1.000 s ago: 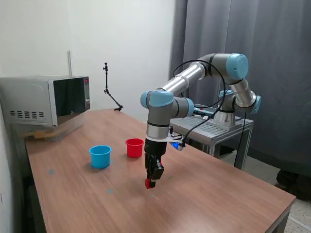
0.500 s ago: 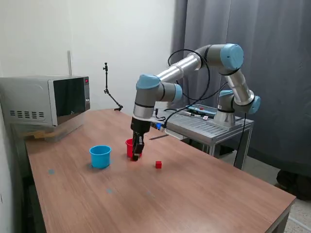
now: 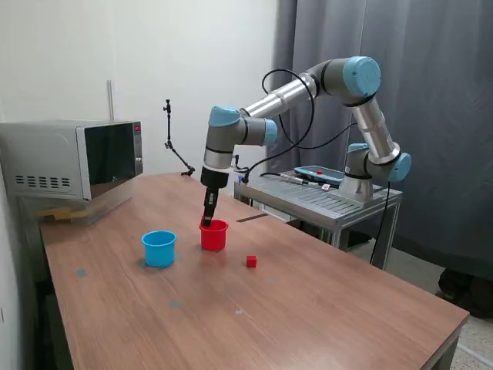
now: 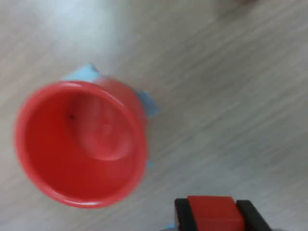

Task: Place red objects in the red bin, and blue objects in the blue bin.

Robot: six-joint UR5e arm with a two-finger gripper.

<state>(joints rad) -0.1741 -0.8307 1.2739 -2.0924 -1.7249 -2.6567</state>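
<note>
Next, I let go of the red cube inside the red cup (image 3: 214, 234) (image 4: 91, 139), between the light blue cup and the other cube.
My gripper (image 3: 209, 219) hangs just above the rim of the red cup (image 3: 213, 234) in the exterior view. It is shut on a small red cube (image 4: 213, 213), seen between the black fingers (image 4: 183, 216) in the wrist view. The red cup (image 4: 79, 142) looks empty inside there. A second red cube (image 3: 251, 261) lies on the table to the exterior view's right of the red cup. The light blue cup (image 3: 159, 248) stands to the exterior view's left of the red cup. No dark blue cubes show.
A microwave (image 3: 73, 160) stands at the table's far left in the exterior view. A metal cart (image 3: 327, 202) with the arm's base is behind the table. Small blue tape marks (image 3: 174, 304) dot the wooden table (image 3: 308, 316).
My gripper has moved with the red cube from low over the table's middle to above the red cup. The second red cube, hidden at first, now shows on the table.
</note>
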